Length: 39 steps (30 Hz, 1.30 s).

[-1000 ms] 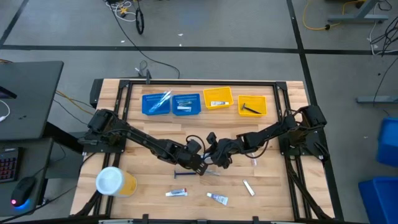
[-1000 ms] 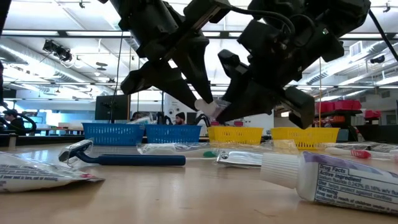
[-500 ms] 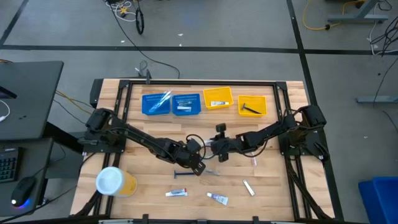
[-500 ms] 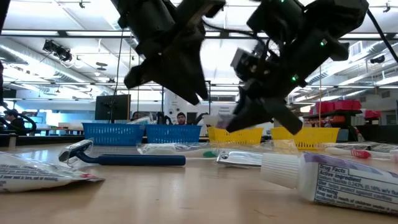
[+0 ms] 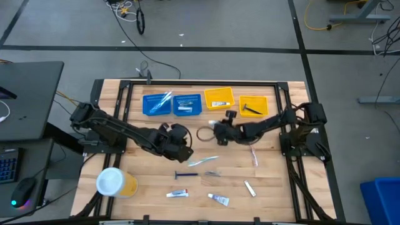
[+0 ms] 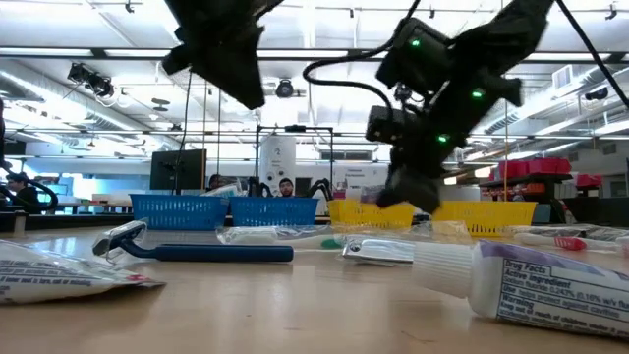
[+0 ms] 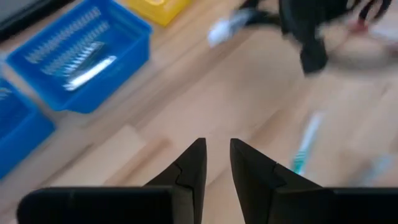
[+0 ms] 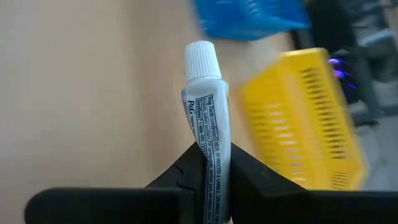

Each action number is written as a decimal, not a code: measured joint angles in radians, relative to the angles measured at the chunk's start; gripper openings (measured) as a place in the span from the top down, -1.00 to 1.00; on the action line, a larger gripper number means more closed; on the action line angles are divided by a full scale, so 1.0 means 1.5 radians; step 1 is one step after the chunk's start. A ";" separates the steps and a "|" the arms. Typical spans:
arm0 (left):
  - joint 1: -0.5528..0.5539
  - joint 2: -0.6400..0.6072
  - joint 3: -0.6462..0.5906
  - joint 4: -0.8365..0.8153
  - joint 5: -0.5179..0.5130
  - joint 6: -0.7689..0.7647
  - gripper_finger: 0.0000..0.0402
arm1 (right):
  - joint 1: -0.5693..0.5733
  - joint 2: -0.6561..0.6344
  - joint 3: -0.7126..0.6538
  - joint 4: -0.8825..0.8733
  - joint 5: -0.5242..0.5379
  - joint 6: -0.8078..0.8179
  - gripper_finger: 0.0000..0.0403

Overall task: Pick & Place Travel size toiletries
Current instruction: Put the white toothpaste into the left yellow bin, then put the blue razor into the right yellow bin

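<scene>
My right gripper needs to set the toothpaste tube down in the yellow tray [image 5: 219,96] beside the blue trays.
My right gripper [image 5: 217,127] hangs above the table's middle, just near of the yellow trays, shut on a small white toothpaste tube [image 8: 208,106]. My left gripper [image 5: 180,142] hovers left of it with nothing between its fingers [image 7: 216,155], which stand a narrow gap apart. Several toiletries lie flat on the wood: a white-and-green toothbrush [image 5: 203,161], a blue razor [image 5: 184,175], a silvery nail clipper [image 5: 214,173] and white tubes [image 5: 177,194] [image 5: 219,199] [image 5: 250,188]. More items lie in the blue trays [image 5: 157,104] [image 5: 187,104]. My right gripper pinches the toothpaste tube between its two fingers on the printed body [image 8: 213,142], back from the cap. The tube runs along the fingers and sticks out ahead of them, white cap [image 8: 200,57] foremost. It is lifted clear of the table.
Two blue and two yellow trays [image 5: 219,98] [image 5: 254,105] line the far edge; the right yellow one holds a dark razor. A large yellow tub with a white lid [image 5: 115,182] stands near the left front corner. Another toothbrush [image 5: 254,156] lies under the right arm.
The two grippers, close together at a white tube low over the table's middle, have parted. My right gripper has moved toward the far edge and the yellow trays with the tube. My left gripper has drawn back up and toward the table's left.
</scene>
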 joint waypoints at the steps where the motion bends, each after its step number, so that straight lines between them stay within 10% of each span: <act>1: 0.001 0.000 0.000 -0.012 0.000 0.007 0.61 | -0.013 -0.003 0.011 0.000 0.004 -0.010 0.73; 10: 0.021 0.007 -0.017 -0.036 -0.036 -0.006 0.61 | -0.146 -0.043 0.111 0.014 -0.002 -0.094 0.73; 21: 0.032 0.007 -0.045 -0.008 -0.027 -0.010 0.61 | -0.325 0.007 0.095 0.023 -0.231 -0.009 0.73; 39: 0.016 0.007 -0.045 0.094 0.047 0.120 0.61 | -0.370 0.053 0.095 0.058 -0.309 0.009 0.30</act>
